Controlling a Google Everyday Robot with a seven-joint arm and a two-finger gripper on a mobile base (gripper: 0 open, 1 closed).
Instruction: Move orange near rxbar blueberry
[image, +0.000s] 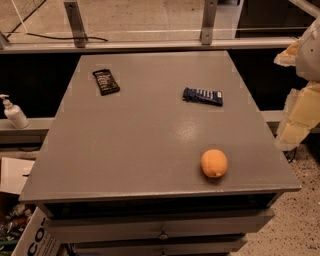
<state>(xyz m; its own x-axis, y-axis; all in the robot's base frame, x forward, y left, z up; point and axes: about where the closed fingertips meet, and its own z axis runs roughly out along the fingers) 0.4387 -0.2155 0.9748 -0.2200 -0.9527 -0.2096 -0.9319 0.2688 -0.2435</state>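
The orange sits near the table's front corner. My gripper goes there next and closes on the orange's side (222, 161) that faces my gripper.
The orange (214, 163) lies on the grey table (140, 145) near its front right corner. The rxbar blueberry (202, 96), a dark blue bar with white lettering, lies flat further back on the right half, well apart from the orange. My gripper (299, 112) shows as white and cream parts at the right edge of the view, beyond the table's right side and away from both things. It holds nothing that I can see.
A black-wrapped bar (106, 81) lies at the back left of the table. A white pump bottle (14, 113) stands on a ledge to the left. A metal rail (150, 45) runs behind the table. Drawers (160, 227) sit under the front edge.
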